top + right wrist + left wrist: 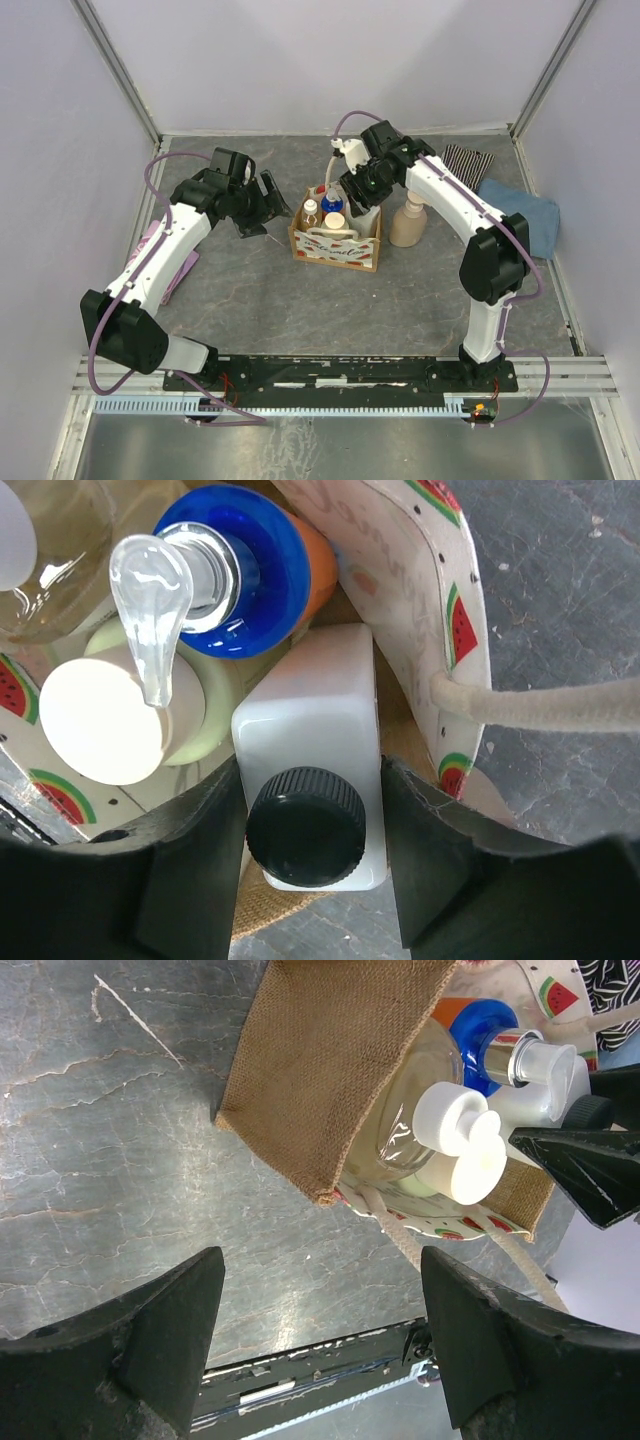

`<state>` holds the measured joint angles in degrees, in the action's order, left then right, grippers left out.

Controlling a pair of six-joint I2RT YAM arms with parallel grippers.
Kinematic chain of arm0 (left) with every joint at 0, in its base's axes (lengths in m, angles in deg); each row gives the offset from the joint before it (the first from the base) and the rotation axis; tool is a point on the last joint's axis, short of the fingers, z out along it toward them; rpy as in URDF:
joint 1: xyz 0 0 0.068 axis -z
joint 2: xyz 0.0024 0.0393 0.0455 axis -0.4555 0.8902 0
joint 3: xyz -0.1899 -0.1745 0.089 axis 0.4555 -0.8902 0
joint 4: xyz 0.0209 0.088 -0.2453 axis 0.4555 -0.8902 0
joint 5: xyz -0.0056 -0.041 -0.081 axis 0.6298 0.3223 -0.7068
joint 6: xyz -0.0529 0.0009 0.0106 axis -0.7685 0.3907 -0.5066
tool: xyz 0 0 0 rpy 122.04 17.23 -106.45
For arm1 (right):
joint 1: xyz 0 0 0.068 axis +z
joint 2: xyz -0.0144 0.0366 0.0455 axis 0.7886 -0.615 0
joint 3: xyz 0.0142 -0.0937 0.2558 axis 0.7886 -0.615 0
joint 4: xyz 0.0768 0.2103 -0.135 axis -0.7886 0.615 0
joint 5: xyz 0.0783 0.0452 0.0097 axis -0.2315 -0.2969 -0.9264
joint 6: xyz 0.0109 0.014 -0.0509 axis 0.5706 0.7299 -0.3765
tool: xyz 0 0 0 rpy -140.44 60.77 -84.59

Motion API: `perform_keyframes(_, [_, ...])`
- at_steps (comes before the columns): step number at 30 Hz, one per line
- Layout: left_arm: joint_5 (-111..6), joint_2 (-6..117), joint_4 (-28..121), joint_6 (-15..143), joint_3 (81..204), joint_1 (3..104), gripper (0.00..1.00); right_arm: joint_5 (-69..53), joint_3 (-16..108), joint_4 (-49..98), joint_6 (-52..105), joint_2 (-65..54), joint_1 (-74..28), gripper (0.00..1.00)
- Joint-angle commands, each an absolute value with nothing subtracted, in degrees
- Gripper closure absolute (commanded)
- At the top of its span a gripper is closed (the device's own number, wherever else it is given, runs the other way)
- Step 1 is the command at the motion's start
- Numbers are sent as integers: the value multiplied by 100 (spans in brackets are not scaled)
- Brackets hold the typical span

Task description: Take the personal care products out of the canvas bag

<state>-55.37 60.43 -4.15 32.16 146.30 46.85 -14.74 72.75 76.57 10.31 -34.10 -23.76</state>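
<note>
Next, my right gripper sets the white square bottle down next to the canvas bag, just behind the beige pump bottle [392,210] [525,775].
The canvas bag [335,250] stands mid-table with watermelon prints; its burlap side [320,1070] faces the left wrist view. Inside it are an orange bottle with a blue pump [225,565], a white-capped whitish bottle [100,720], a clear yellowish bottle [420,1090] and a white square bottle with a black cap [310,720]. My right gripper [310,780] reaches into the bag from above, its jaws pressed on both sides of the white square bottle. A beige pump bottle [408,222] stands on the table right of the bag. My left gripper [322,1270] hovers open left of the bag, holding nothing.
A pink folded cloth [165,262] lies by the left wall under the left arm. A blue cloth [522,215] and a striped cloth [470,158] lie at the back right. The bag's rope handle [540,705] hangs over its front side.
</note>
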Motion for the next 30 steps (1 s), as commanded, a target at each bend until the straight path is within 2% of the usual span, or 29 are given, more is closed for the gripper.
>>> perform_keyframes(1, [-5698,5990,-141,3052,14686,4714,15,-1288,7757,7870,1353,-3196,-2365,51])
perform_keyframes(5, [-5726,6028,-133,3027,14723,4714,15,-1126,8302,7925,1559,-2938,-2363,56])
perform_keyframes(17, [-5725,5960,-113,3034,14649,4711,15,-143,10765,8655,2003,-3127,-2418,56])
perform_keyframes(23, [-5685,5864,-106,3043,14558,4712,15,98,10637,8058,2497,-2824,-2831,56])
perform_keyframes(30, [-5657,5887,123,3025,14531,4714,15,366,10552,8269,2580,-2957,-3225,55])
